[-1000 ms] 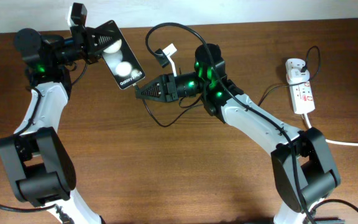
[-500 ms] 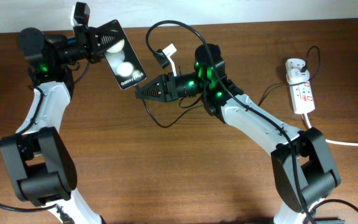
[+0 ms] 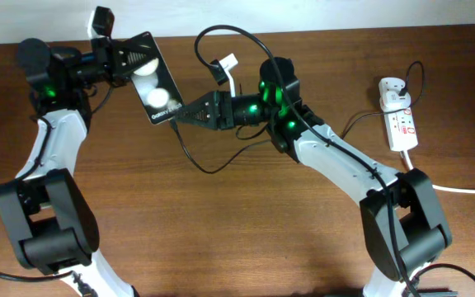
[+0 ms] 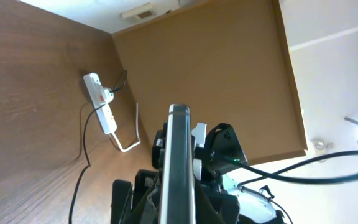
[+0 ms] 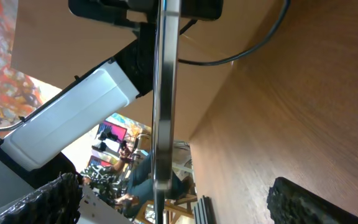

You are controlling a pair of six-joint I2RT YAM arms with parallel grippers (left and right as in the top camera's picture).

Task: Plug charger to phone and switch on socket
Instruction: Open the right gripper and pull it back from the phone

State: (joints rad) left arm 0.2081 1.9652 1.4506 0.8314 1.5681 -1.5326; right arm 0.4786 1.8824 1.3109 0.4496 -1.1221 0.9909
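I will set the black phone down with my left gripper on the wood point(image 3: 180, 157) where the cable hangs low under my right gripper.
The black phone point(image 3: 152, 83) hangs tilted above the table's back left, my left gripper point(image 3: 124, 59) shut on its upper end. In the left wrist view the phone point(image 4: 180, 155) stands edge-on between that gripper's point(image 4: 180, 208) fingers. My right gripper point(image 3: 181, 115) is open at the phone's lower end. Its fingertips point(image 5: 316, 202) stand wide either side of the edge-on phone point(image 5: 165, 93). The charger's black cable point(image 3: 221, 30) meets the phone's lower end; whether its tip is seated I cannot tell. The white socket point(image 3: 402, 125) lies at the right, with the plug adapter point(image 3: 392, 89) on it.
The cable droops in a loop onto the wood below the right gripper, and a white tag point(image 3: 226, 63) sticks up behind that wrist. The socket's thick white cord point(image 3: 468, 191) runs off the right edge. In the left wrist view the socket point(image 4: 102, 109) lies far off.
The right gripper has gone from shut to open at the phone's lower end. The left arm has carried the phone slightly left and tilted it.
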